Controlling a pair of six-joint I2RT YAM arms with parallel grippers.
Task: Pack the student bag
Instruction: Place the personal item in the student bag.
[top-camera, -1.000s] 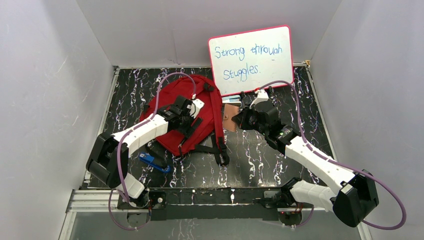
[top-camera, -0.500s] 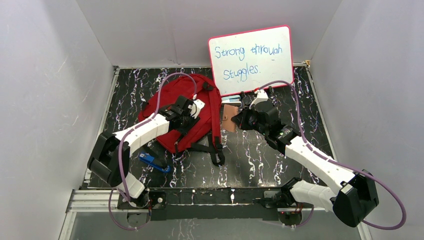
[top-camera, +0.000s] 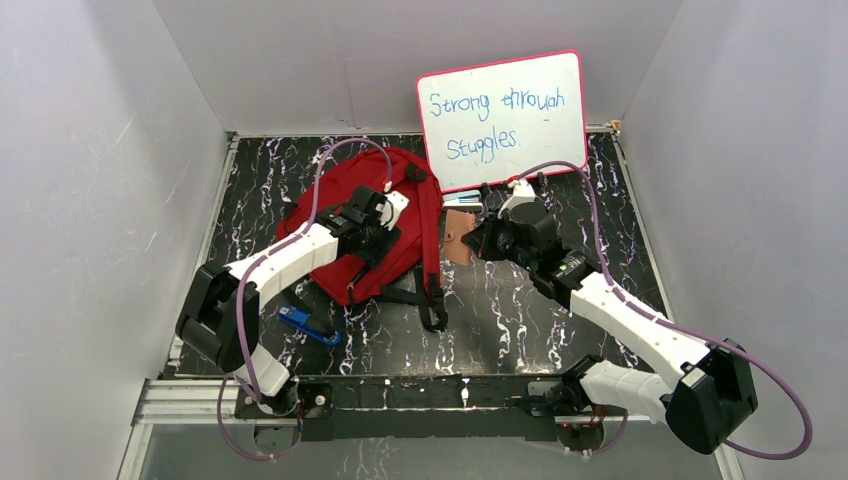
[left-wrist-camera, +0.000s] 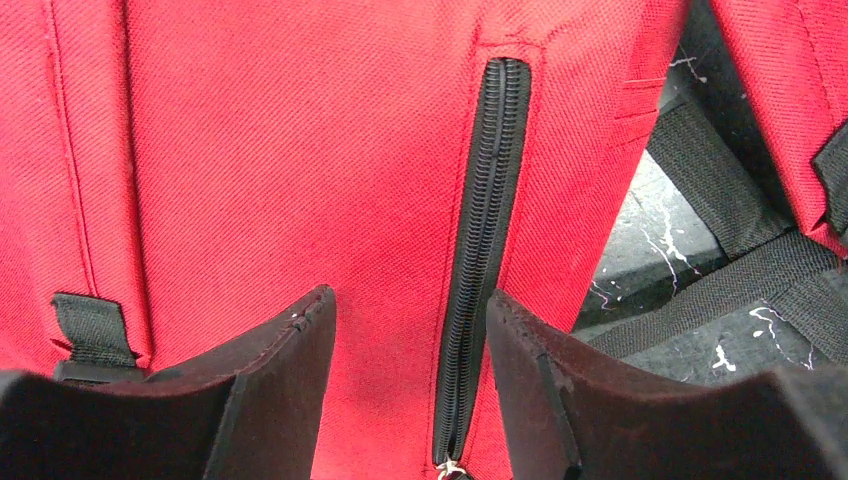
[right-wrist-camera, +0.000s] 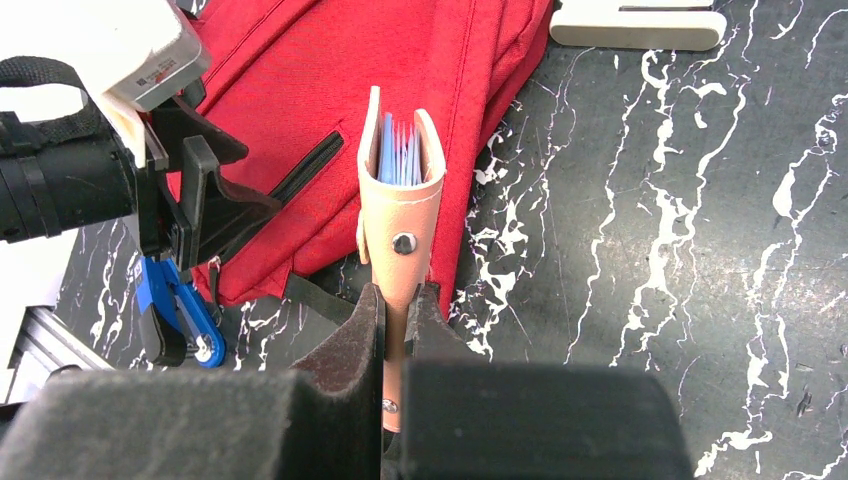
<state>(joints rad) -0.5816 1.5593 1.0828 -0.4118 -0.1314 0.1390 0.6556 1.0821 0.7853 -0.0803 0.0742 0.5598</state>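
The two sides of the bag's zipper lie together, too tight for the wallet, so the robot's left gripper will pinch the cloth (left-wrist-camera: 438, 285) next to the zipper and pull it open.
The student bag (top-camera: 345, 185), red with black straps, lies flat on the dark marbled table at centre left. My left gripper (top-camera: 383, 238) hovers low over it, open. In the left wrist view its fingers (left-wrist-camera: 290, 370) straddle a shut black zipper (left-wrist-camera: 490, 200), whose metal pull (left-wrist-camera: 447, 468) sits low between them; nothing is clamped. My right gripper (right-wrist-camera: 400, 292) is shut on the bottom edge of a tan wallet (right-wrist-camera: 400, 215). The wallet stands upright with blue cards showing in its top. It is just off the bag's right edge (right-wrist-camera: 500, 90), as the top view of the wallet (top-camera: 458, 240) also shows.
A whiteboard (top-camera: 500, 115) with handwriting stands at the back, its white foot (right-wrist-camera: 635, 25) on the table beyond the wallet. A blue tool (top-camera: 305, 325) lies near the front left, beside the left arm. Black strap ends (top-camera: 432, 300) trail from the bag toward the front.
The left gripper has crept slightly toward the back over the bag, and the bag's trailing strap end has slid a little to the left. The right arm and wallet have stayed put.
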